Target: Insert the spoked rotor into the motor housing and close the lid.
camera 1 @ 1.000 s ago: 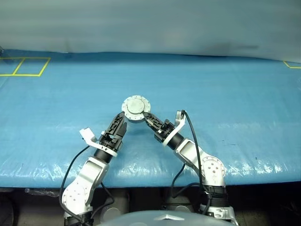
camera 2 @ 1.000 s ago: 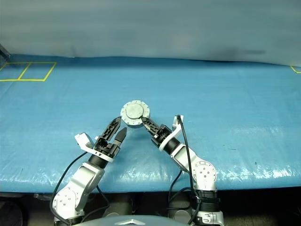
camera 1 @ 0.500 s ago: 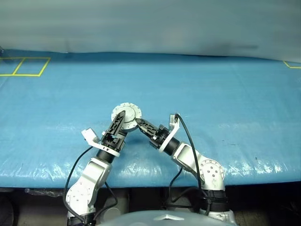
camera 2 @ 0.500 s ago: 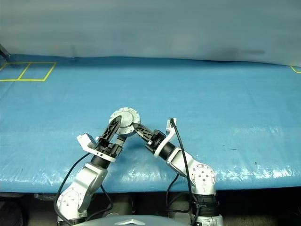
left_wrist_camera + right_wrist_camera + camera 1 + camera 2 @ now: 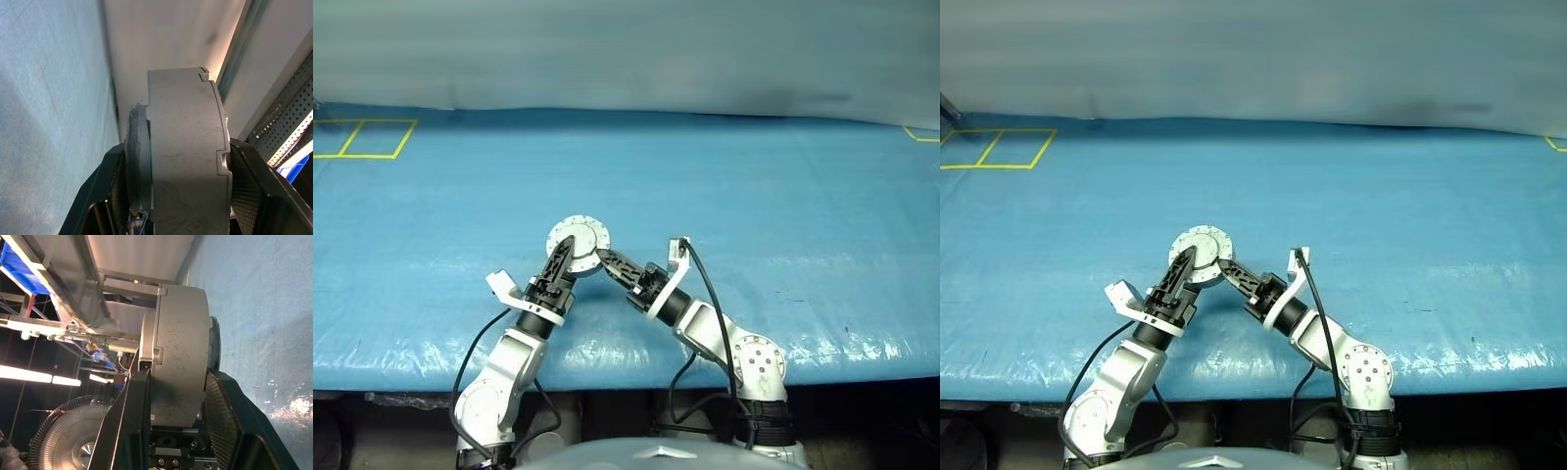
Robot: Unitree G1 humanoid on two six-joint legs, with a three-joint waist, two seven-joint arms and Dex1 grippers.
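The robot's left gripper needs to release the motor housing on the blue sheet (image 5: 545, 190) just beyond its fingertips, towards the yellow tape squares.
The motor housing (image 5: 579, 238) is a round grey metal drum held nearly flat a little above the blue table, its round face up, between both arms. Its lid (image 5: 578, 235) lies flat against it, plain grey face towards the head camera. My left gripper (image 5: 569, 247) reaches it from the left; its fingers (image 5: 105, 186) press both flat sides of the housing (image 5: 186, 156). My right gripper (image 5: 600, 257) comes from the right, shut on the housing (image 5: 178, 357), with its fingers (image 5: 222, 411) on either side. The spoked rotor is hidden.
The table is covered with a blue sheet (image 5: 754, 186), whose front edge runs just below the arms. Yellow tape squares (image 5: 362, 137) mark the far left corner and a yellow mark (image 5: 922, 135) the far right. A round fan (image 5: 73, 445) stands off the table.
The right gripper carried the housing a little left and nearer. The left gripper, open beside it a second ago, has closed its fingers over the housing.
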